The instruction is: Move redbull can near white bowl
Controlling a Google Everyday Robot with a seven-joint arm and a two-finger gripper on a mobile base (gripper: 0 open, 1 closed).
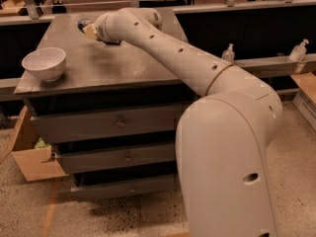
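Next, I release the redbull can on the grey table top next to the white bowl (71, 56), on the side toward my wrist.
The white bowl (44, 63) stands at the front left corner of the grey table top (123, 68). My arm reaches across the table to its far side. My gripper (88, 28) is at the far left-middle of the top, well behind and to the right of the bowl, mostly hidden by the wrist (116, 24). A small dark, silvery thing (82, 22) shows at the gripper's tip; I cannot tell if it is the redbull can. No can shows plainly anywhere else.
A flat dark packet edge (111, 42) peeks out under the wrist. The table is a drawer cabinet (118, 125). A cardboard box (34, 162) sits on the floor at left. Two pump bottles (228, 53) stand on a ledge at right.
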